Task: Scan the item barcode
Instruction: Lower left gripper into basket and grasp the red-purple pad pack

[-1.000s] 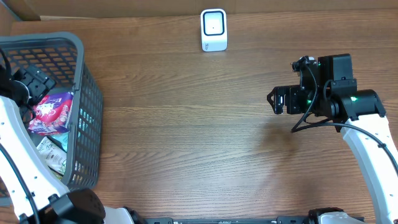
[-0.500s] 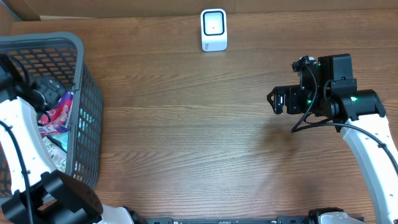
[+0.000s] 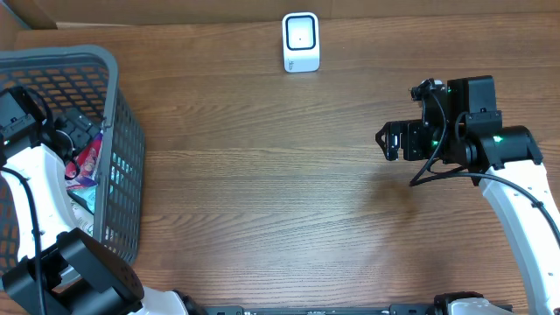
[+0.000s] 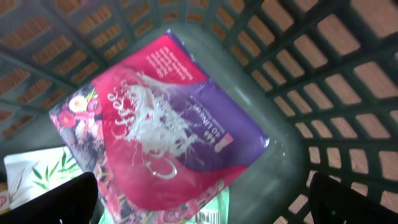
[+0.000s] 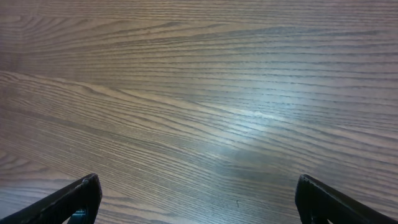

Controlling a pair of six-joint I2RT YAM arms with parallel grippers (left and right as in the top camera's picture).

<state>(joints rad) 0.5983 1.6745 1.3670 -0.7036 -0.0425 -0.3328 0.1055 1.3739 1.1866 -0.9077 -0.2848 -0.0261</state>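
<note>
My left gripper needs to grab the purple part [image 3: 87, 159] [image 4: 198, 151] of the pink and purple packet, next to its printed drops, close to where it meets the pink.
A pink and purple packet [image 4: 155, 124] lies flat on the floor of the grey basket [image 3: 112, 66]; in the overhead view only a strip of the packet [image 3: 85, 164] shows. My left gripper [image 4: 202, 205] hangs open above the packet's near edge, touching nothing; from overhead the left gripper [image 3: 74, 131] is inside the basket by its right wall. The white barcode scanner [image 3: 300, 41] stands at the table's far edge. My right gripper [image 3: 389, 142] hovers open over bare wood at the right, with nothing between the right gripper's [image 5: 199, 202] fingers.
Under the pink packet lies a green-edged packet with a barcode [image 4: 208, 218] showing, and a white packet with green leaves [image 4: 31, 174] beside it. The basket's lattice wall [image 4: 323, 93] rises close on the right. Brown wooden tabletop [image 3: 262, 192] spans between basket and right arm.
My left arm has shifted inside the basket toward its right wall, covering more of the packets from overhead, and its jaws have spread a little wider. The right arm has not moved.
</note>
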